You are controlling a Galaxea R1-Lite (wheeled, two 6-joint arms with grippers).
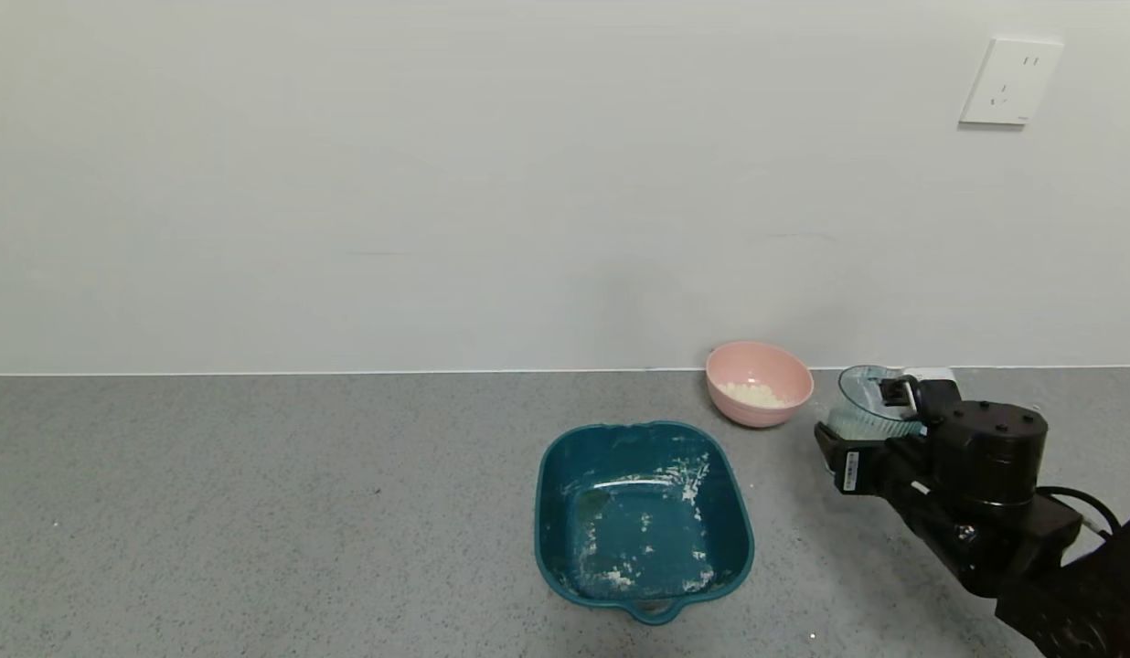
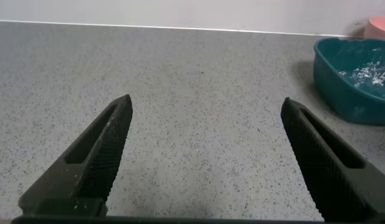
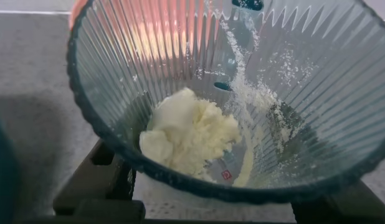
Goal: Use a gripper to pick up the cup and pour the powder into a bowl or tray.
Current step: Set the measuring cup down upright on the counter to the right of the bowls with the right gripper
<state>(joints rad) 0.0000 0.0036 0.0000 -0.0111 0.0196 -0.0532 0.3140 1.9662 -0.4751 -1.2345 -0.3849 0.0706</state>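
Note:
My right gripper is to set the ribbed blue-green cup down on the grey counter (image 1: 843, 501) next to the teal tray, nearer than the pink bowl.
My right gripper (image 1: 865, 422) is shut on the ribbed blue-green cup (image 1: 868, 402), just right of the pink bowl (image 1: 759, 382) at the back of the counter. In the right wrist view the cup (image 3: 304, 93) fills the picture, with the gripper (image 3: 220, 200) holding its sides. A clump of off-white powder (image 3: 192, 134) lies inside the cup, and dust streaks its wall. The pink bowl shows through the cup's wall (image 3: 161, 31). The bowl holds some powder (image 1: 752, 394). My left gripper (image 2: 206, 118) is open and empty over bare counter, out of the head view.
A dark teal square tray (image 1: 549, 512) smeared with powder sits in front and left of the bowl; it also shows in the left wrist view (image 2: 348, 87). The wall runs close behind the bowl and carries a white outlet (image 1: 1010, 80). The grey counter stretches left.

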